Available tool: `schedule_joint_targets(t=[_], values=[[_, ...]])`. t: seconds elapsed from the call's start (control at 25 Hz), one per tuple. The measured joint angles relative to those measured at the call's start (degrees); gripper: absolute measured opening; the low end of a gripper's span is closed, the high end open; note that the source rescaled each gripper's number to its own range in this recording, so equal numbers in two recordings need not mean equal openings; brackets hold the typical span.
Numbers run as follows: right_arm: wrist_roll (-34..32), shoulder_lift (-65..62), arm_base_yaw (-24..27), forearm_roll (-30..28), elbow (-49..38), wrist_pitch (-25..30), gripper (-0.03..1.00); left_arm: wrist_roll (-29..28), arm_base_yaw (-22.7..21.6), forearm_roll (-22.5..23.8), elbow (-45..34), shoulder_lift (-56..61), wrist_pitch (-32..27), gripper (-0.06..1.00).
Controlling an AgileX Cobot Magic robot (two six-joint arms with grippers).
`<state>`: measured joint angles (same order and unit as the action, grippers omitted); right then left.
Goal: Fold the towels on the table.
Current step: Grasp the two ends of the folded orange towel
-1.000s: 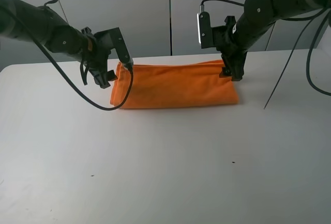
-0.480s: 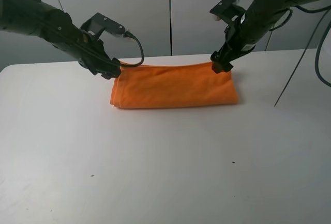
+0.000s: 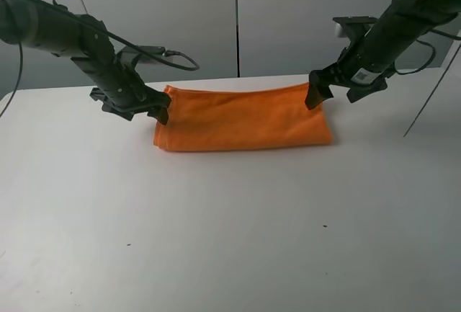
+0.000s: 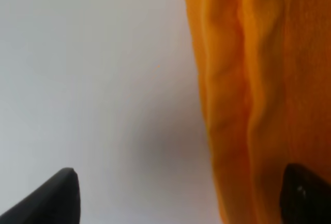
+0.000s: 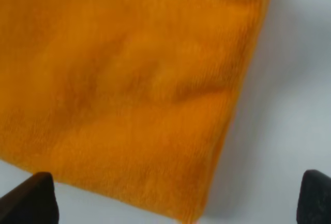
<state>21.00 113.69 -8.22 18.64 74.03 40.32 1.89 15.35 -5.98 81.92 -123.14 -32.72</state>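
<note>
I need to next lower my right gripper to the middle of the orange towel's short end (image 3: 319, 115) (image 5: 227, 92) farthest from my left gripper, and close it there.
The orange towel (image 3: 241, 119) lies folded into a long band on the white table (image 3: 230, 240). My left gripper (image 3: 148, 110) is open at the towel's left end, low over the table. In the left wrist view its fingertips (image 4: 57, 198) stand wide apart, with the towel's layered edge (image 4: 248, 89) between them. My right gripper (image 3: 331, 96) is open above the towel's right end. In the right wrist view its fingertips (image 5: 28, 203) straddle the towel's corner (image 5: 134, 89). Neither gripper holds anything. A white label shows on my right gripper.
A grey panelled wall (image 3: 236, 16) stands behind the table's far edge. Black cables (image 3: 176, 58) trail from both arms over the table's back. A few small dark specks (image 3: 324, 226) lie on the table in front of the towel.
Both grippers have left the towel's far edge, turned at the wrist and now sit open at its two ends. The towel stays flat and folded in place.
</note>
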Motion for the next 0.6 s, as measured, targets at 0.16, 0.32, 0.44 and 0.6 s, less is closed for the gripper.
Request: schedule_joint_targets(t=[0.16,0.32,0.44,0.6], values=[[-0.42,2.84,0.00,2.06,0.00,0.10,1.00,-0.04,0.00,-2.17,1.42,-1.86,-1.52,0.99],[-1.48,3.97,0.15,3.28,0.85,-0.81,1.00,-0.14,0.00,-2.63,1.57,-2.38,-2.14,0.99],[-1.87,5.67,0.27,4.85,3.43,-0.23,1.00,-0.18,0.00,-2.74,1.61,-2.71,-2.72,0.99],[-1.54,8.23,1.37,9.08,6.91,0.87,1.00,-0.18,0.00,-2.83,1.61,-2.85,-3.79,0.99]])
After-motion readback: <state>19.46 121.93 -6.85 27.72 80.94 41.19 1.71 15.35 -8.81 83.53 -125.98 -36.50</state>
